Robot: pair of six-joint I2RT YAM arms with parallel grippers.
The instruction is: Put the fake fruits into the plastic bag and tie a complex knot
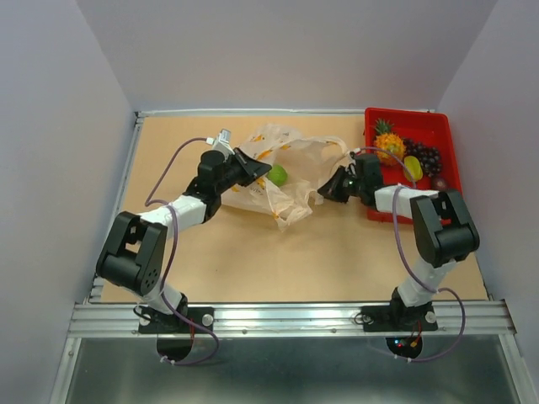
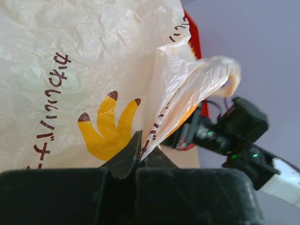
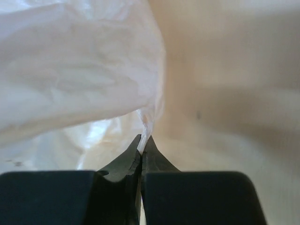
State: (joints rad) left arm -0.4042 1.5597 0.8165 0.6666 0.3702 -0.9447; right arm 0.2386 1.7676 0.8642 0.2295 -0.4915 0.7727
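Observation:
The plastic bag lies slumped with my left gripper on its printed film, so I need to stand the bag up and regrasp its rim [image 1: 286, 148] before adding fruits.
The plastic bag [image 1: 286, 172] lies crumpled at the table's middle, held between both arms. A green fruit [image 1: 277, 176] shows at its opening. My left gripper [image 1: 253, 168] is shut on the bag's left edge; the left wrist view shows its jaws [image 2: 139, 151] pinching the film with its printed marks [image 2: 108, 126]. My right gripper [image 1: 330, 187] is shut on the bag's right edge, pinching a thin strip of film [image 3: 144, 143]. The pineapple [image 1: 388, 142], a yellow piece [image 1: 413, 167] and dark grapes [image 1: 425, 156] lie in the red tray [image 1: 442, 135]. No knot shows.
The red tray stands at the far right, close to the right arm's wrist. Purple-grey walls [image 1: 59, 126] enclose the table on three sides. An aluminium rail [image 1: 286, 316] runs along the near edge by the arm bases.

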